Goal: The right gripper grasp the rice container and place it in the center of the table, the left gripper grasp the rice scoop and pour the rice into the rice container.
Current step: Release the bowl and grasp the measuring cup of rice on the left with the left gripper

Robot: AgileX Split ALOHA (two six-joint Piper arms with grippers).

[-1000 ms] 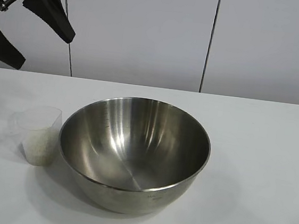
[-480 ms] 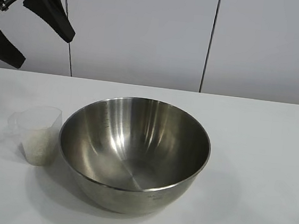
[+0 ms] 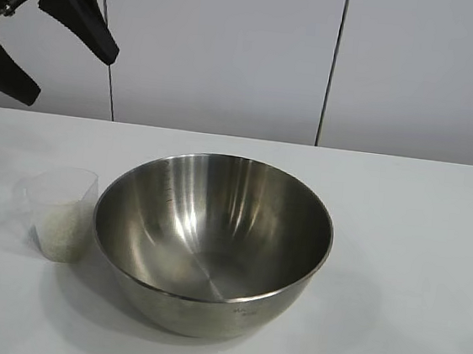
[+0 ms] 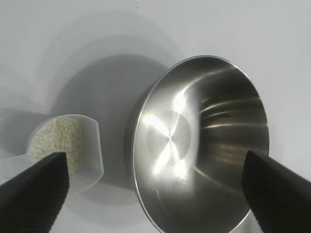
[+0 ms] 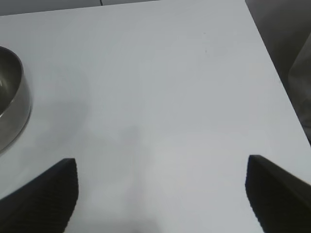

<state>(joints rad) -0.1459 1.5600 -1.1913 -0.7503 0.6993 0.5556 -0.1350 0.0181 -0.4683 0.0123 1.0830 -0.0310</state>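
The rice scoop's clear handle (image 3: 29, 190) (image 4: 13, 166) sticks out on the side away from the rice container, and my left gripper will close on it.
The rice container (image 3: 213, 242), a large shiny steel bowl with nothing in it, stands on the white table (image 3: 415, 246) near the middle. Close against its left side stands the rice scoop (image 3: 63, 214), a clear plastic cup partly filled with white rice (image 3: 63, 235). My left gripper (image 3: 69, 75) hangs open high above the table's left side, holding nothing. In the left wrist view both the rice container (image 4: 199, 141) and the rice scoop (image 4: 63, 145) lie below the left gripper (image 4: 155, 160). My right gripper (image 5: 160, 165) is open over bare table, with the rice container's rim (image 5: 12, 107) off to one side.
A white panelled wall (image 3: 233, 50) with dark seams rises behind the table. Bare tabletop stretches to the right of the bowl. The table's edge (image 5: 274, 77) shows in the right wrist view, with dark floor beyond it.
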